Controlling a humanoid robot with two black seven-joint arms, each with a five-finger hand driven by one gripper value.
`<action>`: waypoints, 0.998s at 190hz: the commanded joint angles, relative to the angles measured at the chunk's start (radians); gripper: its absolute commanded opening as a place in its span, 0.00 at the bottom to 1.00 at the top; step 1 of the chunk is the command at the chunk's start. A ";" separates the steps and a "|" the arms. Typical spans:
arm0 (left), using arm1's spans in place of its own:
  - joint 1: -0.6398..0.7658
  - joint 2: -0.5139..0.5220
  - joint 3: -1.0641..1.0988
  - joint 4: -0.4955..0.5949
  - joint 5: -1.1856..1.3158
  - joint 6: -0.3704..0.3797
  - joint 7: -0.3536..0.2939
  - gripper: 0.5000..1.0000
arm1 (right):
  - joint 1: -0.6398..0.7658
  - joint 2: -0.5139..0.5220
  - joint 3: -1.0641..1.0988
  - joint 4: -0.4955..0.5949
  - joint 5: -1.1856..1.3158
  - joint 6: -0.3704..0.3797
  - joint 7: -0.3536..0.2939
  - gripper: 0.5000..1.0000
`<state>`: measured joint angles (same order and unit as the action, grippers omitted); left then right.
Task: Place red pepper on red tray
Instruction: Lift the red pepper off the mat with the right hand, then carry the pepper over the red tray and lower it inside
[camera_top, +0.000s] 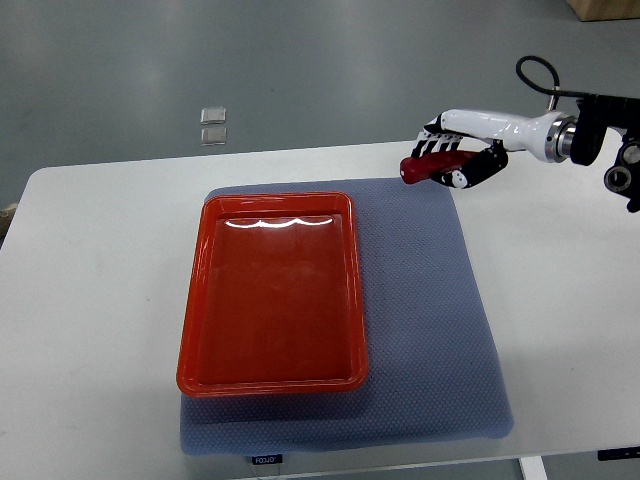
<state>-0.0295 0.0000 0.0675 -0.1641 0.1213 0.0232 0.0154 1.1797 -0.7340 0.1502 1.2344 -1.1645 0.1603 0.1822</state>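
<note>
The red pepper, hanging apart from the tray, will be released by my right gripper on the far part of the red tray (299, 247), there beside the shiny streak.
A red tray (270, 378) lies empty on a blue-grey mat (430, 330), left of the mat's middle. My right hand (455, 155), white with black fingers, reaches in from the right edge and hovers over the mat's far right corner. Its fingers are shut on a dark red pepper (422, 168), whose tip pokes out to the left of the hand. The pepper hangs up and to the right of the tray, apart from it. My left arm does not show.
The mat rests on a white table (90, 300) with bare surface on both sides. Two small clear squares (213, 125) lie on the grey floor beyond the table's far edge.
</note>
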 joint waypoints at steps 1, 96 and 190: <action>0.000 0.000 -0.002 0.000 0.000 0.000 0.000 1.00 | 0.051 -0.027 -0.003 0.033 0.029 0.025 -0.003 0.00; 0.000 0.000 -0.002 0.000 0.000 0.001 0.000 1.00 | 0.095 0.318 -0.074 -0.151 0.051 -0.008 -0.007 0.00; 0.000 0.000 -0.003 -0.002 0.000 0.001 0.000 1.00 | 0.048 0.734 -0.143 -0.500 0.049 -0.041 -0.006 0.00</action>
<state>-0.0294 0.0000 0.0643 -0.1657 0.1213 0.0246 0.0153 1.2550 -0.0210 0.0093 0.7944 -1.1122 0.1249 0.1768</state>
